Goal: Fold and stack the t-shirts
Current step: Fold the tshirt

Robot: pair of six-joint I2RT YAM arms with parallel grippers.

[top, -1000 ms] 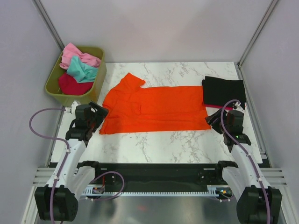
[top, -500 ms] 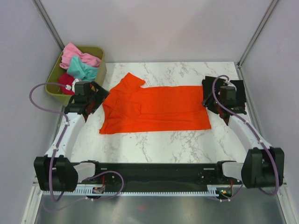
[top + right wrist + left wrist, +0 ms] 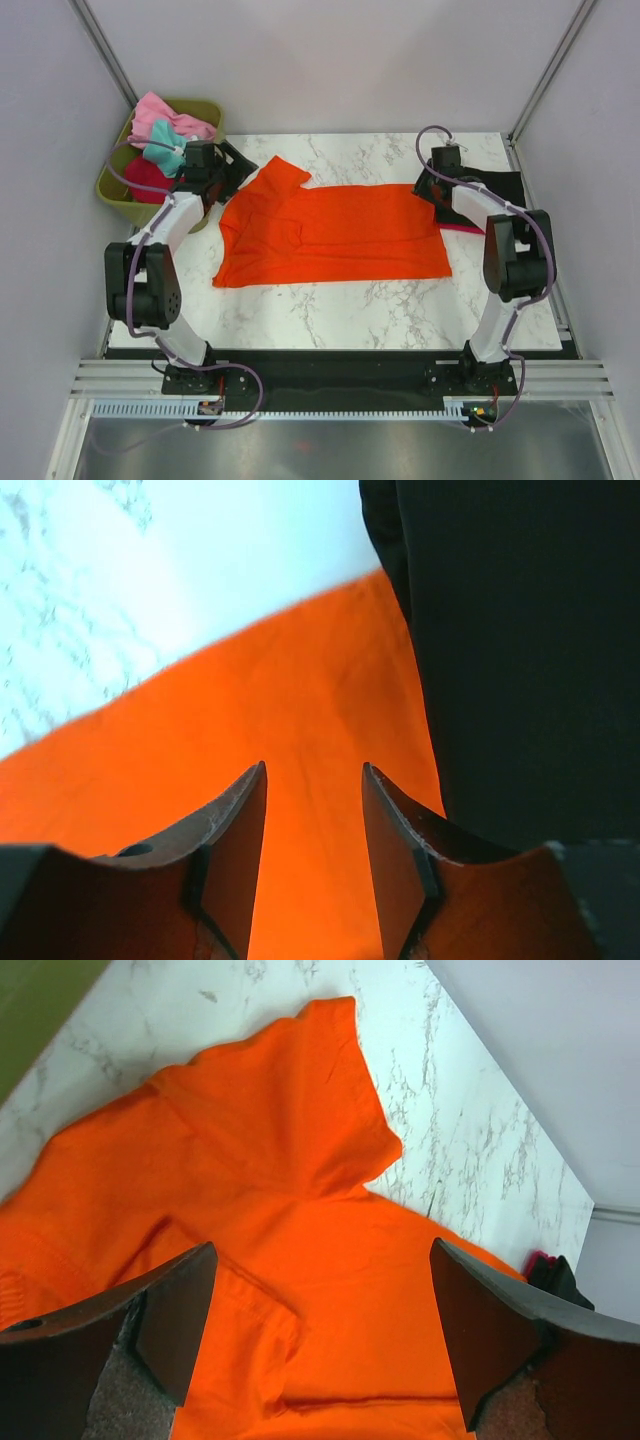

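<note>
The orange t-shirt's far corner [image 3: 422,187] [image 3: 362,602] beside the folded black t-shirt is next for my right gripper, which should move over to it and close there.
The large orange t-shirt [image 3: 330,235] lies spread flat across the middle of the table, one sleeve [image 3: 282,172] pointing to the far left. My left gripper [image 3: 232,170] is open and empty just above that sleeve and shoulder; the wrist view shows the orange cloth [image 3: 300,1160] between wide-spread fingers [image 3: 320,1330]. My right gripper [image 3: 430,190] is open and empty over the shirt's far right corner [image 3: 300,710], fingers [image 3: 315,780] apart. A folded black t-shirt [image 3: 490,192] lies at the right on a crimson one [image 3: 462,228]; the black one also shows in the right wrist view [image 3: 520,650].
An olive-green bin [image 3: 118,192] stands at the far left with pink [image 3: 165,118], teal [image 3: 165,152] and dark red [image 3: 150,180] shirts in it. White marble table [image 3: 330,300] shows near the orange shirt. Grey walls close in both sides.
Both arms have reached away from the near edge to the far side of the orange shirt, left to the sleeve, right to the far right corner. The shirt has not moved.
</note>
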